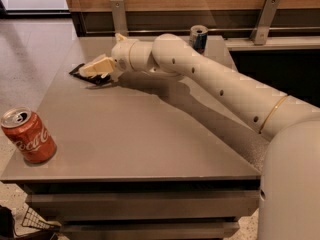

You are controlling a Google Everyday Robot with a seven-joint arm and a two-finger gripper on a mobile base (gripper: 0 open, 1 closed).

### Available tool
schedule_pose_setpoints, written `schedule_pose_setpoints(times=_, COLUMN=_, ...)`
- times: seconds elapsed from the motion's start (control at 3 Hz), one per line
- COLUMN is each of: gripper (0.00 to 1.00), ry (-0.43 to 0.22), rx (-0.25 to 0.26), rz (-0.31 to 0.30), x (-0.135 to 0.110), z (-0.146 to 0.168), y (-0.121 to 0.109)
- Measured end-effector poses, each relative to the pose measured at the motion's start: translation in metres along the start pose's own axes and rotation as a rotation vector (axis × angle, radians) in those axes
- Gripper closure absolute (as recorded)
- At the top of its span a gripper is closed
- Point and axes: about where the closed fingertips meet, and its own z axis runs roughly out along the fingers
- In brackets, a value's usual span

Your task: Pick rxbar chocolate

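Note:
The robot's gripper should close on the middle of the rxbar chocolate (94,78), so that the bar's end past the fingers stays free.
The rxbar chocolate (77,70) is a small flat dark bar lying on the grey table (135,134) at its far left. My gripper (95,69) has come down right over the bar and covers most of it; only the bar's dark left end and lower edge show around the cream fingers. My white arm (210,79) stretches in from the lower right across the table.
A red Coca-Cola can (29,135) stands upright at the table's front left corner. A blue and silver can (198,37) stands at the back edge, behind the arm. A wooden wall with metal brackets (119,14) runs behind the table.

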Motion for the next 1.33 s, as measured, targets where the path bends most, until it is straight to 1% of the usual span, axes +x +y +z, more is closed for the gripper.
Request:
schedule_pose_setpoints(times=0.33, gripper=0.00, ry=-0.011, rx=-0.039, rz=0.044, x=0.017, z=0.022, y=0.021)
schedule_pose_setpoints(times=0.67, gripper=0.00, ry=0.000, rx=-0.062, rz=0.081, x=0.032, z=0.033, y=0.044)
schedule_pose_setpoints(times=1.0, gripper=0.00, ry=0.030, rx=-0.066, rz=0.122, x=0.050, z=0.035, y=0.063)
schedule_pose_setpoints(times=1.33, gripper=0.15, ry=0.032, rx=-0.066, rz=0.124, x=0.045, z=0.034, y=0.064)
